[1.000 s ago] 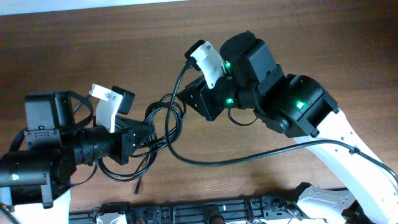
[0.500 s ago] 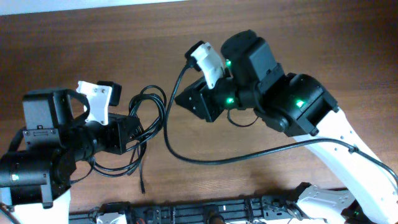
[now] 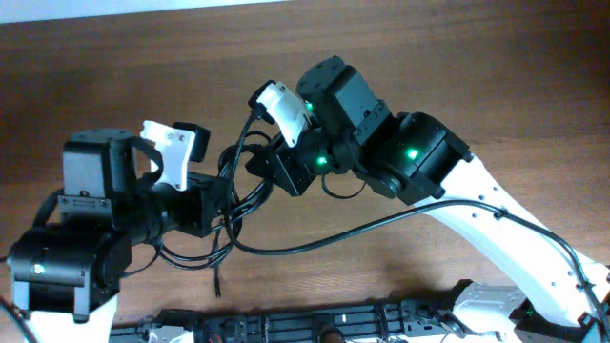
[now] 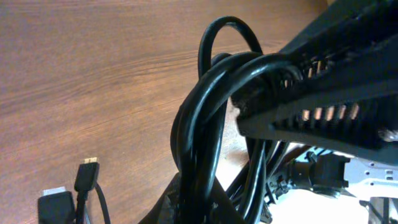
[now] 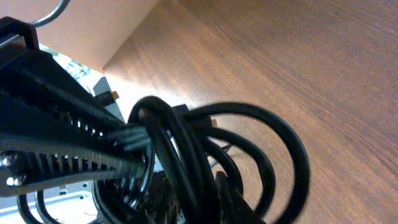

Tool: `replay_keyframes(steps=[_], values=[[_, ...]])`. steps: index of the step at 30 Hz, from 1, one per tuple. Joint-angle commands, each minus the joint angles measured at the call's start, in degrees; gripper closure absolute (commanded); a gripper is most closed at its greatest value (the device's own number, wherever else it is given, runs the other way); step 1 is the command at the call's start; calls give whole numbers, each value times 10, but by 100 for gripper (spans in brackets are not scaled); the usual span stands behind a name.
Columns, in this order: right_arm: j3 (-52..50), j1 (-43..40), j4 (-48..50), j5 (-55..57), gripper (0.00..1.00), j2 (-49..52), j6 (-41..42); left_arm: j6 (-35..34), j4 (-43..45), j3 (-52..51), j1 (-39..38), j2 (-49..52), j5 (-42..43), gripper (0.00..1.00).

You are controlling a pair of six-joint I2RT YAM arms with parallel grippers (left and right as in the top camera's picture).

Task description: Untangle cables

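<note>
My left gripper should release the cables, still held above the wooden table, on the bare wooden table point(image 3: 238, 200) between my two grippers.
The cables point(image 3: 232, 170) are thin black cords bunched in loops between my two grippers, above the wooden table. My left gripper point(image 3: 221, 202) is shut on the bundle from the left. From the upper right, my right gripper point(image 3: 259, 164) has its jaws closed on the same loops, so the two grippers nearly touch. In the left wrist view the cables point(image 4: 202, 137) rise from my left gripper point(image 4: 205, 202) into a loop, and the right gripper's ribbed fingers point(image 4: 323, 121) pinch them. The right wrist view shows the cables point(image 5: 186, 149) fanning out of my right gripper point(image 5: 205, 208). One loose tail point(image 3: 217, 278) lies on the table.
A thicker black arm cable point(image 3: 334, 243) sweeps from the right wrist across the table to the right. Two small plugs point(image 4: 87, 171) lie on the wood below the left gripper. The table's front edge carries a dark rail point(image 3: 315, 329).
My right gripper has moved left and down onto the cable bundle and closed on it. The left gripper, still holding the bundle, has shifted slightly right, and the loops are drawn tighter.
</note>
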Motion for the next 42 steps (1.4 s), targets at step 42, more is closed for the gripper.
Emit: replay_keyframes(steps=[42], values=[[8, -30, 43, 441, 96, -8, 278, -26, -19, 4, -55, -12, -80, 99]])
